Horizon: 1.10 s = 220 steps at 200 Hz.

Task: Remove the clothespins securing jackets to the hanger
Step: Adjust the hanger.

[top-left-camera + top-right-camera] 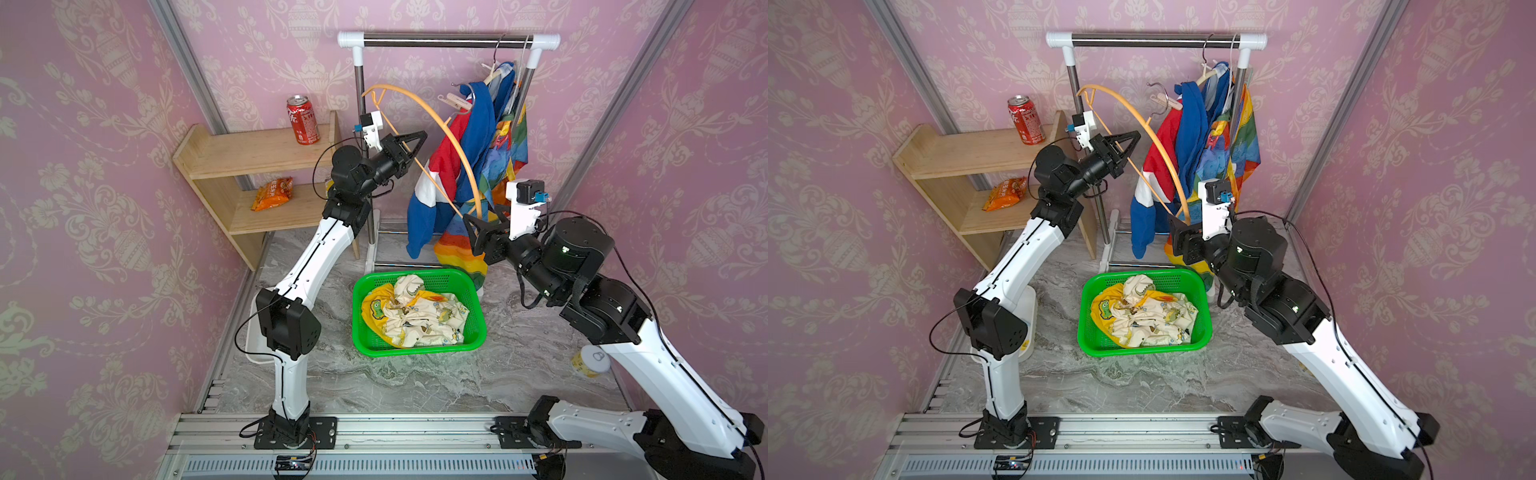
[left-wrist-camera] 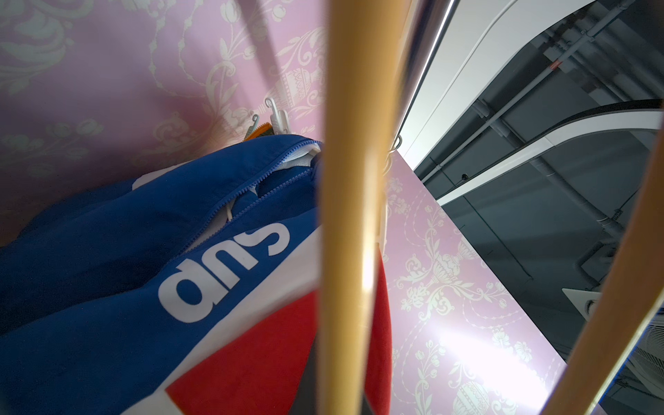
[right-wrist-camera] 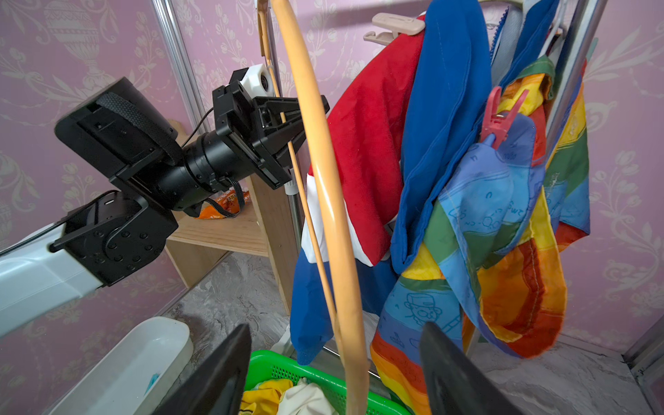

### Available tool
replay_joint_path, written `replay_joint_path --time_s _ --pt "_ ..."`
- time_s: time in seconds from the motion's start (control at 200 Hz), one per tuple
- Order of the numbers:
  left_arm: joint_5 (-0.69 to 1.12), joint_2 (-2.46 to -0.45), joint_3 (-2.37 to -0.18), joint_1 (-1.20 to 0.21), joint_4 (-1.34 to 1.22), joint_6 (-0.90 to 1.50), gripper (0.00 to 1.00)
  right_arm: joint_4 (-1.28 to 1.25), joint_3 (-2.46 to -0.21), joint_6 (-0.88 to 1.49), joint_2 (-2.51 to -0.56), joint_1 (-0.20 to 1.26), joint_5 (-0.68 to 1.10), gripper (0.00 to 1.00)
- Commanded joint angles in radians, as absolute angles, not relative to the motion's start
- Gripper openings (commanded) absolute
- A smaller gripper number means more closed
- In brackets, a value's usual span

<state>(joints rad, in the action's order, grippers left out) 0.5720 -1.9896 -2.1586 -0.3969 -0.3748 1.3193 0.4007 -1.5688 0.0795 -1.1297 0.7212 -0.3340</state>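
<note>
The hanger's hook is slanting away from the rail. My right gripper should take the hanger's lower end (image 1: 477, 202) and turn it once my left gripper opens.
An empty orange hanger (image 3: 323, 161) is held out in front of the rack, and my left gripper (image 1: 417, 149) is shut on its thin straight bar. My right gripper (image 3: 337, 359) stands open with the hanger's lower curved end between its fingers, apart from both. The blue-red-white jacket (image 1: 465, 137) and the rainbow jacket (image 3: 503, 233) hang at the rail's right end. A pale beige clothespin (image 3: 393, 27) grips the blue jacket's shoulder. A red clothespin (image 3: 501, 115) is clipped to the rainbow jacket. The yellow dinosaur jacket (image 1: 415, 316) lies in the green basket (image 1: 415, 351).
The metal clothes rack (image 1: 449, 41) stands at the back. Left of it, a wooden shelf (image 1: 232, 153) carries a red can (image 1: 302, 120) and an orange snack pack (image 1: 272, 193). A white tray (image 3: 125, 366) lies by the left arm, and a cup (image 1: 590, 361) stands under the right arm.
</note>
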Motion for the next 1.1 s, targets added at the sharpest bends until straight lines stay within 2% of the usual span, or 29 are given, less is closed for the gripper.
replay_joint_path --time_s 0.0,0.135,0.245,0.45,0.655,0.665,0.715,0.745,0.755,0.765,0.77,0.78,0.901,1.096 --pt "0.604 -1.926 -2.158 -0.407 -0.416 1.352 0.00 0.370 -1.582 0.076 -1.160 0.715 -0.330 0.73" --pt "0.602 -1.912 -2.144 -0.409 -0.422 1.352 0.00 0.389 -1.616 0.104 -1.213 0.711 -0.270 0.54" --pt "0.600 -1.905 -2.143 -0.408 -0.421 1.349 0.00 0.415 -1.641 0.120 -1.253 0.712 -0.244 0.48" --pt "0.598 -1.907 -2.144 -0.410 -0.409 1.349 0.00 0.431 -1.675 0.121 -1.266 0.711 -0.238 0.00" --pt "0.613 -1.941 -2.200 -0.410 -0.351 1.331 0.00 0.461 -1.750 0.122 -1.291 0.712 -0.254 0.00" --pt "0.615 -1.945 -2.209 -0.410 -0.342 1.328 0.03 0.468 -1.759 0.122 -1.296 0.712 -0.256 0.00" --pt "0.631 -1.961 -2.247 -0.411 -0.299 1.307 0.31 0.511 -1.828 0.117 -1.327 0.715 -0.273 0.00" --pt "0.640 -1.968 -2.266 -0.411 -0.266 1.289 0.43 0.555 -1.881 0.115 -1.352 0.718 -0.294 0.00" --pt "0.644 -1.969 -2.270 -0.411 -0.252 1.281 0.59 0.568 -1.901 0.114 -1.360 0.719 -0.303 0.00" --pt "0.645 -1.970 -2.276 -0.411 -0.240 1.274 0.84 0.583 -1.920 0.113 -1.370 0.720 -0.311 0.00" --pt "0.646 -1.970 -2.278 -0.411 -0.233 1.270 0.92 0.590 -1.929 0.113 -1.375 0.721 -0.318 0.00" --pt "0.649 -1.970 -2.281 -0.411 -0.220 1.260 0.97 0.603 -1.952 0.114 -1.383 0.721 -0.327 0.00" --pt "0.637 -1.927 -2.249 -0.411 -0.062 1.121 0.99 0.789 -2.176 0.144 -1.480 0.727 -0.427 0.00" --pt "0.546 -1.785 -2.102 -0.407 0.090 0.906 0.99 0.917 -2.504 0.156 -1.689 0.734 -0.441 0.00"
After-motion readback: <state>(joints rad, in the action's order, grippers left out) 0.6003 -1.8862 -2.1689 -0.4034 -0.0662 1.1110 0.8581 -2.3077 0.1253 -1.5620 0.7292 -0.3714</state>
